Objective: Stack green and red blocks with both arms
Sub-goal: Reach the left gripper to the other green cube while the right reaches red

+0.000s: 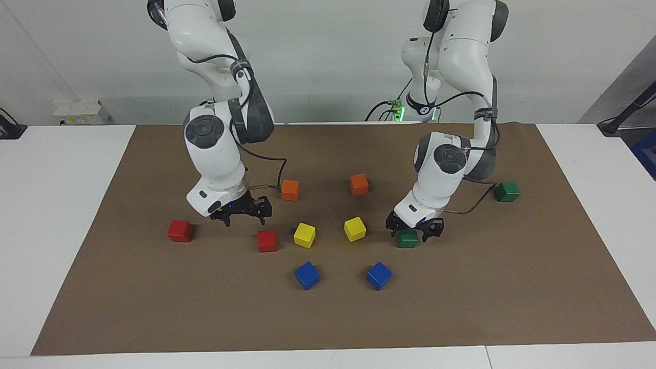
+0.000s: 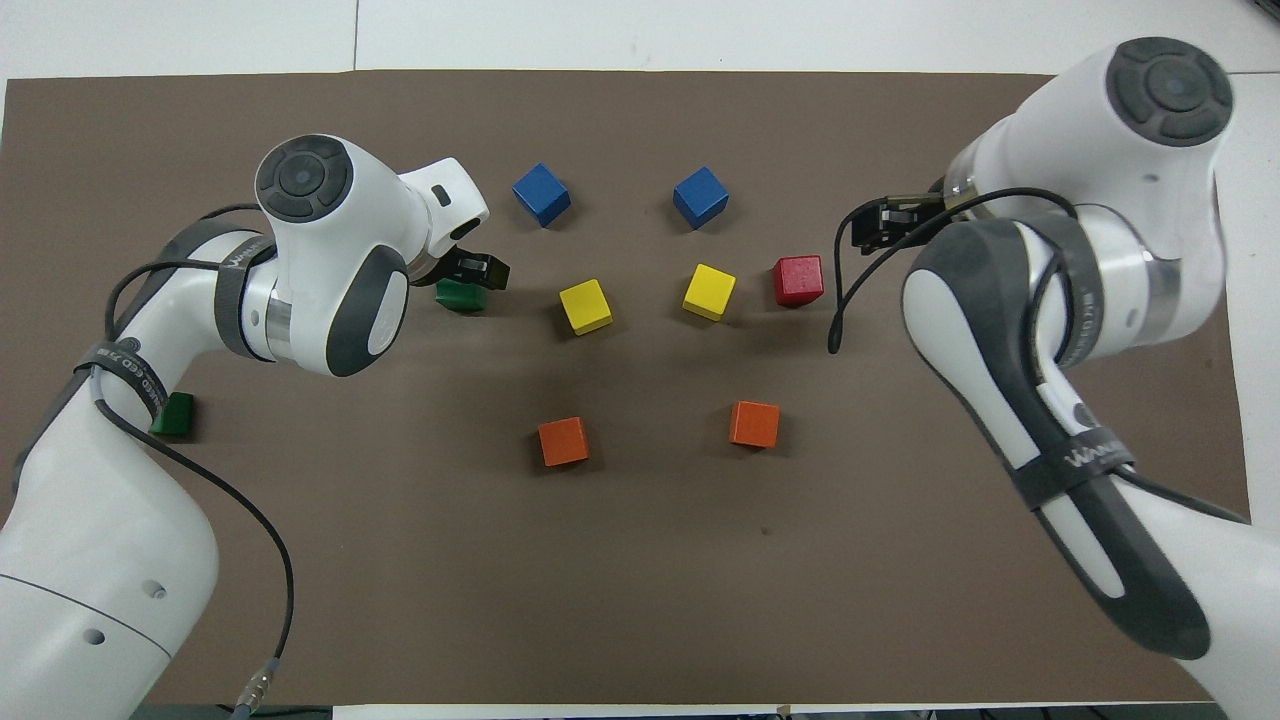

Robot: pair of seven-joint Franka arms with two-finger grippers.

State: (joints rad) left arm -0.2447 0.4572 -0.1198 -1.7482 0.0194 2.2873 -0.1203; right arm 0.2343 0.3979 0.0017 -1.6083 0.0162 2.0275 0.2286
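Observation:
My right gripper is to move next over the red block (image 2: 798, 281) nearest the yellow cubes and close around it, since the other one will be the base.
My left gripper (image 1: 414, 229) is low on the mat, open, with its fingers either side of a dark green block (image 1: 408, 239); the overhead view shows this gripper (image 2: 470, 268) over that block (image 2: 460, 296). The second green block (image 1: 507, 191) lies toward the left arm's end, also seen from overhead (image 2: 176, 414). My right gripper (image 1: 244, 215) is open and hovers well above the mat, close beside a red block (image 1: 266, 241), which lies beside the gripper (image 2: 882, 226) in the overhead view (image 2: 798, 279). The second red block (image 1: 180, 230) lies toward the right arm's end, hidden by the arm from overhead.
Two yellow cubes (image 1: 304, 235) (image 1: 354, 228) lie between the red and green blocks. Two orange cubes (image 1: 289, 190) (image 1: 359, 184) lie nearer to the robots, two blue cubes (image 1: 307, 275) (image 1: 379, 275) farther. All rest on a brown mat (image 1: 328, 318).

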